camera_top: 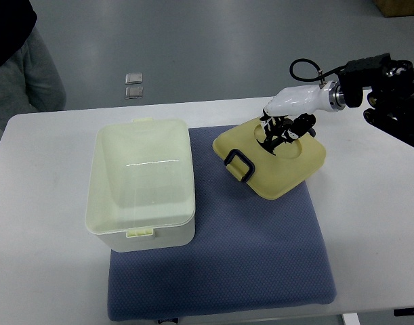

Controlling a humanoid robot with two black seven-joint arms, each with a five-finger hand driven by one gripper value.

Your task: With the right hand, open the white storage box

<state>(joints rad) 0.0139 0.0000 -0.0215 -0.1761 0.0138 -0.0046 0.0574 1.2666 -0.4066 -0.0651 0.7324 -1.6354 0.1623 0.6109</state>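
Observation:
The robot's right gripper should release the pale yellow lid on the blue mat [253,185] close beside the white storage box. The lid now lies off the box.
The white storage box [144,186] stands open on the left part of a blue mat [261,257], its inside showing. Its pale yellow lid [288,169] with a black handle [239,164] lies off the box on the mat to the right. My right hand [282,131] comes in from the right edge and sits over the lid's far edge. Its dark fingers [271,139] are curled onto the lid's top and grip it. The left arm does not show.
The mat lies on a white table [376,223]. A person's grey trouser leg [37,74] shows at the top left, beyond the table. Two small grey squares [134,84] lie on the floor behind the table.

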